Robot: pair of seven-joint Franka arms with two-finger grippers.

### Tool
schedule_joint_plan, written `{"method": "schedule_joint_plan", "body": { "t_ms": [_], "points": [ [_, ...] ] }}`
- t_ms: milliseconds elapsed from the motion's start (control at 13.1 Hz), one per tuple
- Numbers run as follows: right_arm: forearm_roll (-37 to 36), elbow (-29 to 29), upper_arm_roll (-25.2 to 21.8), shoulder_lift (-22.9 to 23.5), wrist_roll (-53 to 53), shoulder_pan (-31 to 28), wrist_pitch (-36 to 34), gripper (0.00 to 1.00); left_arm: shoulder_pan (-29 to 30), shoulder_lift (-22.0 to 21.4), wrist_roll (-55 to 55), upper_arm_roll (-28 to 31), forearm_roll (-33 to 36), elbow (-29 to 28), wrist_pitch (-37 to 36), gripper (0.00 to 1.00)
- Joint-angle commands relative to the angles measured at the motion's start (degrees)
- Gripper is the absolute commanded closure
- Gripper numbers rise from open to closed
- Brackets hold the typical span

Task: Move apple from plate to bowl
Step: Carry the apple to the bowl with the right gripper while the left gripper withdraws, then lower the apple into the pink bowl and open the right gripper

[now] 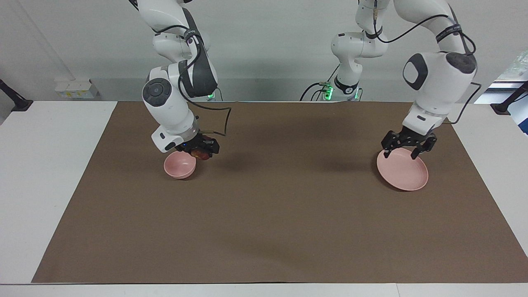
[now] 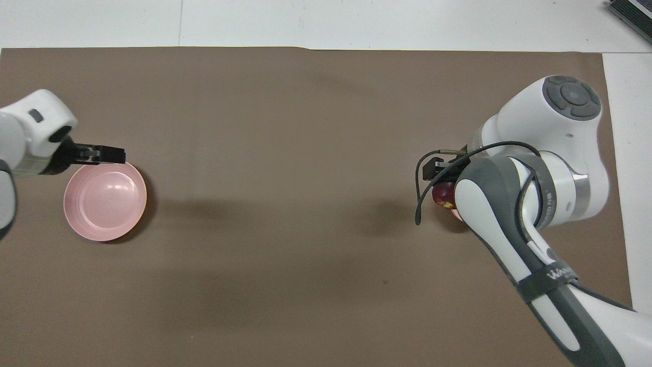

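Note:
The robot's right gripper needs to release the apple in the small deep pink bowl [image 2: 471,199], against the bowl's side that faces the plate.
The dark red apple [image 1: 201,154] is held in my right gripper [image 1: 201,153], which is shut on it just over the rim of the small deep pink bowl [image 1: 178,165]. In the overhead view the apple [image 2: 444,194] shows in the right gripper [image 2: 442,186], and the right arm hides nearly all of the bowl. The flat pink plate [image 1: 403,171] lies bare at the left arm's end of the table and also shows in the overhead view [image 2: 104,202]. My left gripper [image 1: 399,154] hangs open and empty just over the plate's rim, and it shows in the overhead view [image 2: 109,154].
A brown mat [image 1: 272,206] covers the middle of the white table [image 1: 37,185]. A small white box [image 1: 76,88] stands off the mat near the right arm's base. A dark object [image 2: 631,15] lies at the table's corner.

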Motion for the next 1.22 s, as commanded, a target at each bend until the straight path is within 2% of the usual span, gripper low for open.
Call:
{"method": "schedule_joint_plan", "body": {
  "t_ms": [0, 153, 306, 459, 611, 841, 994, 1070, 1146],
  "points": [
    [-4.6, -2.0, 0.5, -1.5, -6.8, -2.2, 0.4, 1.00, 3.2, 2.2, 6.1, -0.5, 1.2, 12.0, -10.8, 0.00],
    [-7.7, -6.5, 0.6, -3.4, -9.2, -3.8, 4.4, 1.00, 4.5, 2.1, 7.7, -0.5, 1.4, 18.9, -19.6, 0.00],
    [-7.7, -13.4, 0.6, -6.3, -11.5, -5.1, 11.6, 1.00, 4.6, 1.3, 7.8, -0.1, 1.3, 23.1, -26.8, 0.00],
    [-7.7, -17.6, 0.6, -7.6, -12.0, -5.8, 15.1, 1.00, 4.7, 0.8, 7.9, 0.1, 1.3, 23.3, -30.2, 0.00],
    [-7.7, -21.0, 0.6, -8.3, -12.6, -7.4, 18.6, 1.00, 4.8, -0.7, 7.9, 0.2, 1.3, 23.0, -29.2, 0.00],
    [-7.5, -25.0, 0.7, -5.8, -12.1, -7.6, 26.4, 1.00, 3.8, -2.3, 7.6, -0.1, 1.2, 21.1, -30.8, 0.00],
    [-7.1, -25.0, 0.8, -5.5, -11.4, -7.4, 26.4, 1.00, 3.7, -3.0, 7.5, -0.1, 1.2, 20.2, -32.1, 0.00],
    [-7.0, -24.4, 0.8, -5.0, -10.4, -7.3, 25.8, 0.36, 3.7, -3.1, 7.4, -0.3, 1.2, 20.2, -32.4, 0.00],
    [-7.1, -23.8, 0.8, -5.0, -10.6, -7.3, 25.7, 0.00, 3.7, -3.0, 7.4, -0.4, 1.2, 20.2, -32.3, 0.00]
  ]
}}
